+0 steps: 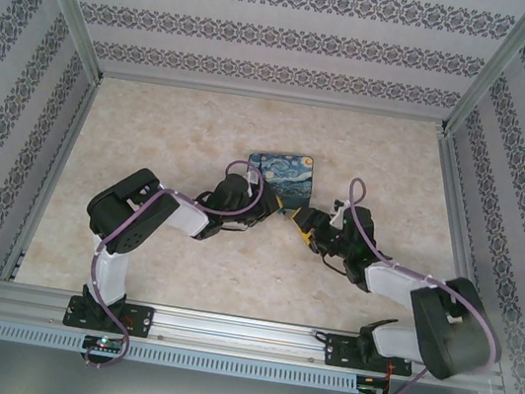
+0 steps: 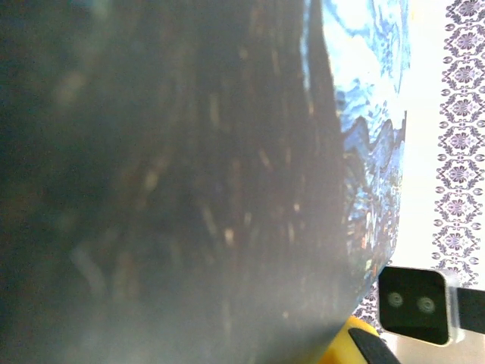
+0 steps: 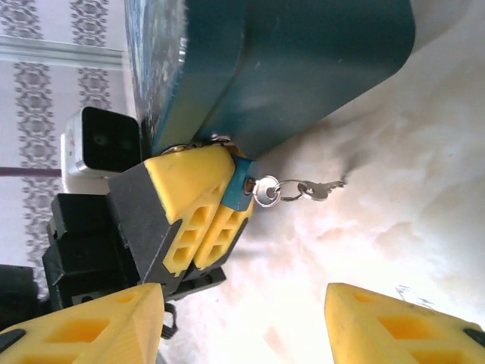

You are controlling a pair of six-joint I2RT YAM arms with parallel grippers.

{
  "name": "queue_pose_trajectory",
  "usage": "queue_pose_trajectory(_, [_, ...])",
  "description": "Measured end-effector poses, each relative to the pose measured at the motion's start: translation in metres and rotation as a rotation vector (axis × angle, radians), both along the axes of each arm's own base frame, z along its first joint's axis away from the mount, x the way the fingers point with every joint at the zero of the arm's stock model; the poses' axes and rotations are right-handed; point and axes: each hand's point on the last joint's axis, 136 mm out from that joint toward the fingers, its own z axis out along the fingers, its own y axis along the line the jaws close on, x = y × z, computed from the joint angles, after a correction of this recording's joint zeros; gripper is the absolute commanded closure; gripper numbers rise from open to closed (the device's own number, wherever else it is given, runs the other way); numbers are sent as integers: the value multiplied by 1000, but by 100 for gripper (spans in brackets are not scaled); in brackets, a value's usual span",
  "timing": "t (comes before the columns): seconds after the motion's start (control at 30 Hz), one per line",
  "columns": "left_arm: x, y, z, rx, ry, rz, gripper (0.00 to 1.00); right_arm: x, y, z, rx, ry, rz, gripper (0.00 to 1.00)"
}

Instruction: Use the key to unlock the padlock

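Note:
The padlock's key points across my right fingers, so next I swing that gripper in line and pinch the key's head (image 3: 267, 192) before turning.
In the right wrist view, the small blue padlock (image 3: 241, 186) hangs at the lower corner of the teal tin box (image 3: 303, 61). My left gripper (image 3: 229, 180) is shut on the padlock, its yellow fingers (image 3: 193, 186) clamped around the body. A silvery key (image 3: 265, 191) sits in the padlock's keyhole, and a ring with a second small key (image 3: 322, 188) dangles from it. My right gripper (image 3: 242, 297) is open just below, apart from the key, with bare table between its fingers. From above, the left gripper (image 1: 278, 210) and right gripper (image 1: 305, 230) meet at the box's (image 1: 282, 168) near edge.
The tin's painted night-sky lid (image 2: 371, 114) shows in the left wrist view beside a blurred dark surface. The right wrist's camera block (image 2: 417, 303) is close by. Patterned walls (image 1: 268, 38) and metal rails (image 1: 221, 331) enclose the pale table (image 1: 152, 140).

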Motion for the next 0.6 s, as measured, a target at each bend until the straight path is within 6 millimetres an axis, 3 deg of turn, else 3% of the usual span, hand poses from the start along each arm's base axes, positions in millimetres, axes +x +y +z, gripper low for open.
queue_pose_trajectory(0.27, [-4, -2, -1, 39, 32, -36, 100, -1, 18, 31, -453, -270, 206, 47])
queue_pose_trajectory(0.37, [-6, -3, -2, 50, 47, -49, 100, -7, 21, 21, -601, -330, 293, 51])
queue_pose_trajectory(0.6, [-9, -7, -1, 59, 77, -77, 100, -12, 9, -23, -856, -329, 410, 55])
